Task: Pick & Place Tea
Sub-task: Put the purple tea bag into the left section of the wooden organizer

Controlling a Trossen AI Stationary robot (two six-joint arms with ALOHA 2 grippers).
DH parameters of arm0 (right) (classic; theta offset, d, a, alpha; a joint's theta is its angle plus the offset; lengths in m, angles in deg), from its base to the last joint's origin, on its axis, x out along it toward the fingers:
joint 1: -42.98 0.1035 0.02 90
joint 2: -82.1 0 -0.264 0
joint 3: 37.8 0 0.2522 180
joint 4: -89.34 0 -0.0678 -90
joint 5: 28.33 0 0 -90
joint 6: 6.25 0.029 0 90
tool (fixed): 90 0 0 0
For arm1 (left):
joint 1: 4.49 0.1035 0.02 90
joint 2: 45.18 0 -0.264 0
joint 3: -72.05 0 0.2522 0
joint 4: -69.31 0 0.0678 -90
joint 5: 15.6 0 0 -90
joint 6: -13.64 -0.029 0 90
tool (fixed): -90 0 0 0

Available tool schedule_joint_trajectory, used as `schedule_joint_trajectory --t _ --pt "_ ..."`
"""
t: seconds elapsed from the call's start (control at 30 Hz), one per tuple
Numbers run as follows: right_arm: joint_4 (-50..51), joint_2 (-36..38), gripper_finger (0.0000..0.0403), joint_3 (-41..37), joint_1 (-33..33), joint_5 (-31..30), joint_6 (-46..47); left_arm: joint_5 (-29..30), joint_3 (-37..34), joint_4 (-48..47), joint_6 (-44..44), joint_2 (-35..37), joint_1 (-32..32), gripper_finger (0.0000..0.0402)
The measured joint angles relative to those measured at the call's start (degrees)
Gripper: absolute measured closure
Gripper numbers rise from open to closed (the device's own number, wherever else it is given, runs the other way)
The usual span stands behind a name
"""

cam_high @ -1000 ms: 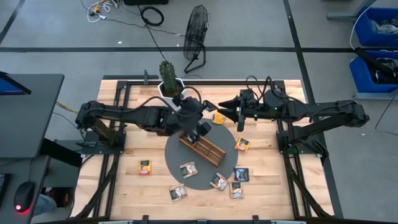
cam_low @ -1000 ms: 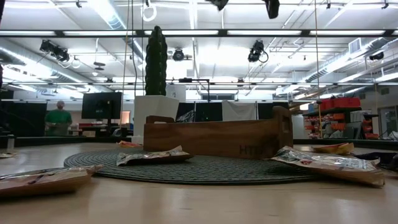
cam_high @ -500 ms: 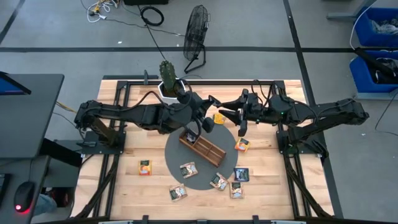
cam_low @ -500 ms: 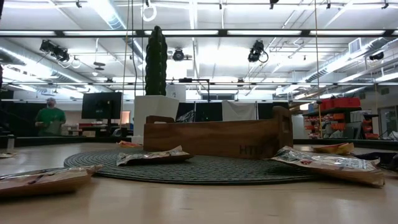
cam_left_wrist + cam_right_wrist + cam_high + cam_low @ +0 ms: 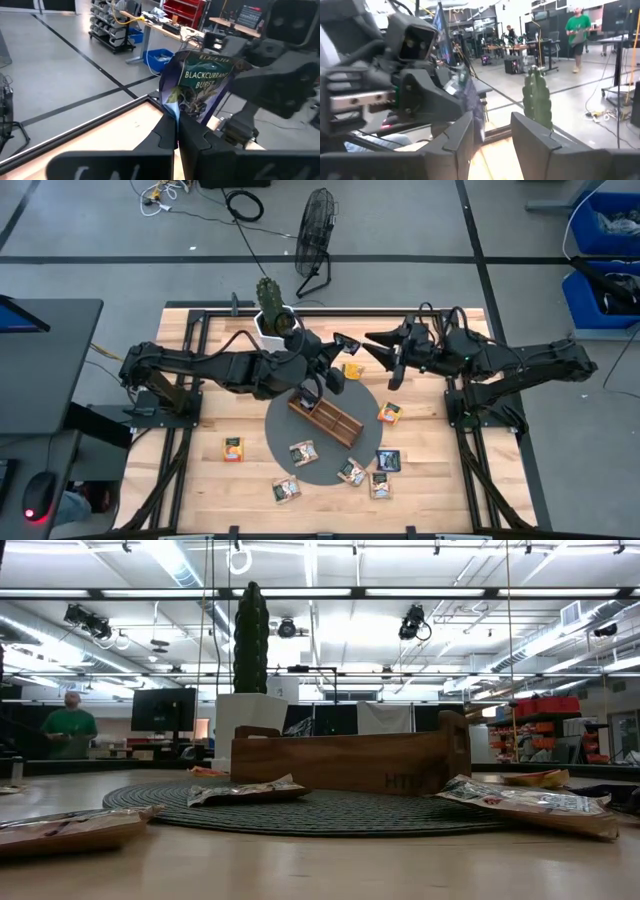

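My left gripper is pinching the purple packet's lower corner crooked, so next my right gripper grabs the packet's loose end point(image 5: 234, 66) before my left gripper takes the packet straight.
My left gripper point(image 5: 338, 350) hangs above the far edge of the round mat, shut on a dark purple tea packet point(image 5: 202, 82) labelled Blackcurrant Burst. My right gripper point(image 5: 385, 358) is open and level with it, just to its right, pointing at it and touching nothing. In the right wrist view the open fingers point(image 5: 492, 135) face the left gripper and the packet edge-on point(image 5: 470, 100). The wooden tray point(image 5: 325, 415) rests on the mat. Other packets lie flat on the table: orange ones point(image 5: 232, 448) point(image 5: 389, 412) point(image 5: 352, 370), and others near the front point(image 5: 303, 452) point(image 5: 350, 471). My left gripper pinches the purple packet between its two fingers point(image 5: 167, 135) at the packet's lower corner point(image 5: 175, 107). The packet stands upright above the fingertips, lifted clear of table and tray, its printed face toward the wrist camera.
A cactus in a white pot point(image 5: 270, 308) stands at the table's far edge, just left of the grippers. The dark round mat point(image 5: 285, 430) lies under the tray. More packets lie near the front edge point(image 5: 287, 489) point(image 5: 381, 484) point(image 5: 387, 460). A person stands far back in the room point(image 5: 68, 725).
My left gripper has risen from over the tray's far end and moved toward the far edge and right, carrying the purple packet up with it. My right gripper has drawn back a little toward the table's right, still open.
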Motion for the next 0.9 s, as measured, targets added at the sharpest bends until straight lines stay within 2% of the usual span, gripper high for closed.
schedule_joint_trajectory --t 0.17,0.63,0.77,0.9 --pt "-0.2 -0.4 0.0266 0.0 0.0 3.1 3.7 0.2 0.0 1.7 0.0 0.0 0.2 0.0396" --pt "-4.5 -2.7 0.0268 0.0 0.0 3.3 4.4 -2.0 0.0 5.5 -3.0 0.0 0.5 0.0396" --pt "-5.4 -2.7 0.0298 0.0 0.0 3.4 4.4 -2.0 0.0 5.6 -3.0 0.0 0.5 0.0396" --pt "-5.7 -2.7 0.0355 0.0 0.0 3.9 5.2 -2.8 0.0 5.6 -3.1 0.0 0.5 0.0396"
